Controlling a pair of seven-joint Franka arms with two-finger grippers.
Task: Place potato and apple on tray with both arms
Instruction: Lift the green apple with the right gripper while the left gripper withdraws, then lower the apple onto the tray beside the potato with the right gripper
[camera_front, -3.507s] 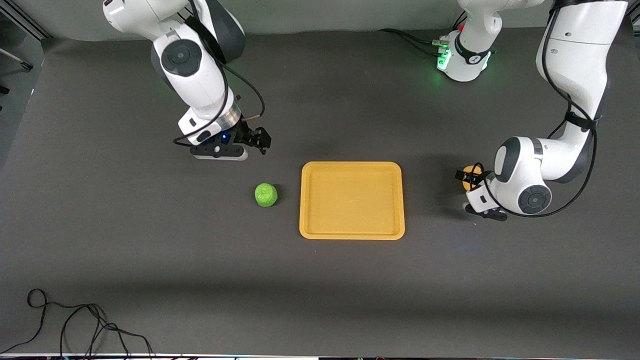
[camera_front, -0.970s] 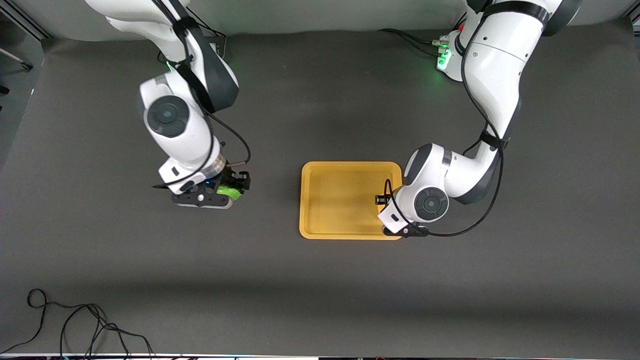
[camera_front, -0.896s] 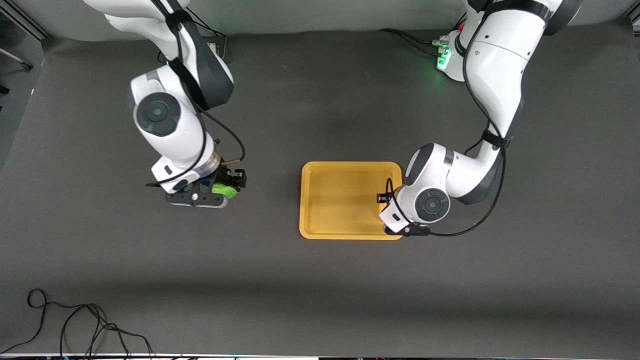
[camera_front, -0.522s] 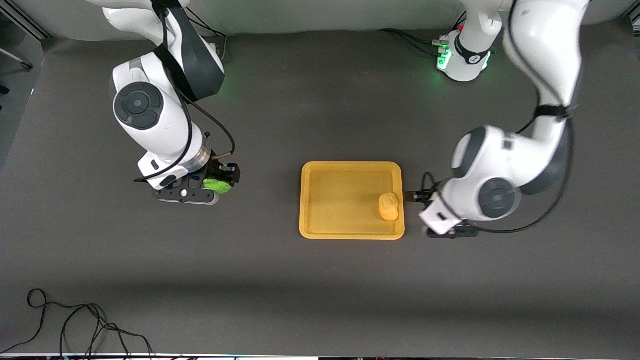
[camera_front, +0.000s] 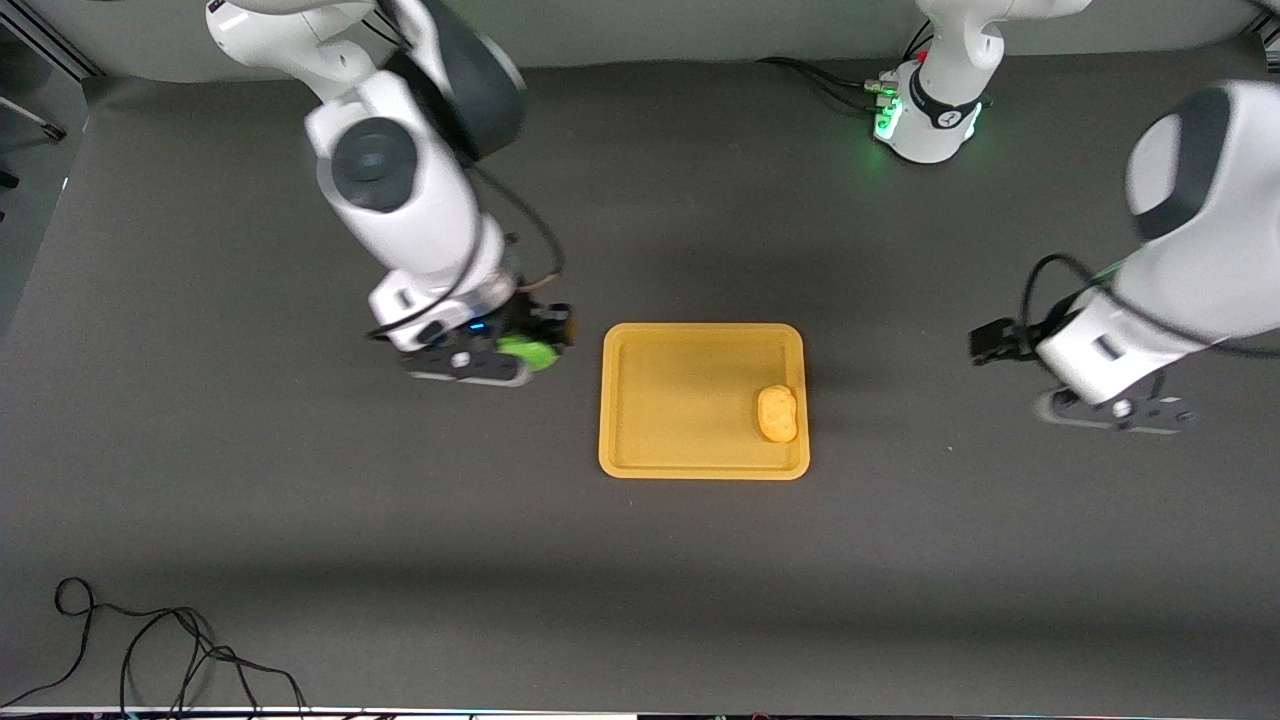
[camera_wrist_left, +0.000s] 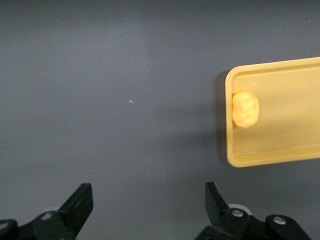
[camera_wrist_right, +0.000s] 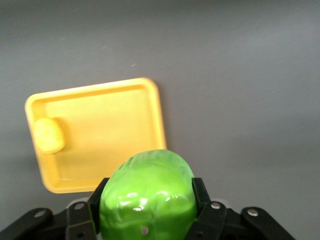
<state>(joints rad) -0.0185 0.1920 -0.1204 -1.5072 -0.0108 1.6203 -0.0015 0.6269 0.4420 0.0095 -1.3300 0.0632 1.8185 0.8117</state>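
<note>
The green apple will go down on the bare middle of the tray (camera_front: 704, 388) (camera_wrist_right: 101, 143), near the potato, when my right gripper lets go of it.
The yellow-orange tray (camera_front: 640, 345) lies at mid-table. The potato (camera_front: 777, 413) lies in it by the rim at the left arm's end; it also shows in the left wrist view (camera_wrist_left: 245, 109) and the right wrist view (camera_wrist_right: 49, 135). My right gripper (camera_front: 535, 345) is shut on the green apple (camera_front: 527, 352), held above the table just beside the tray's rim at the right arm's end. In the right wrist view the apple (camera_wrist_right: 147, 192) fills the jaws, with the tray (camera_wrist_right: 115, 92) past it. My left gripper (camera_front: 985, 343) is open and empty above bare table, off the tray toward the left arm's end; its fingers (camera_wrist_left: 77, 207) stand wide apart.
The left arm's green-lit base (camera_front: 925, 110) stands at the table's back edge. A loose black cable (camera_front: 150, 650) lies at the table's near corner at the right arm's end. The tray's rim (camera_wrist_left: 270, 160) shows in the left wrist view.
My right gripper has carried the apple toward the tray, up to its rim. My left gripper has drawn away from the tray toward its own end. The potato has been put into the tray.
</note>
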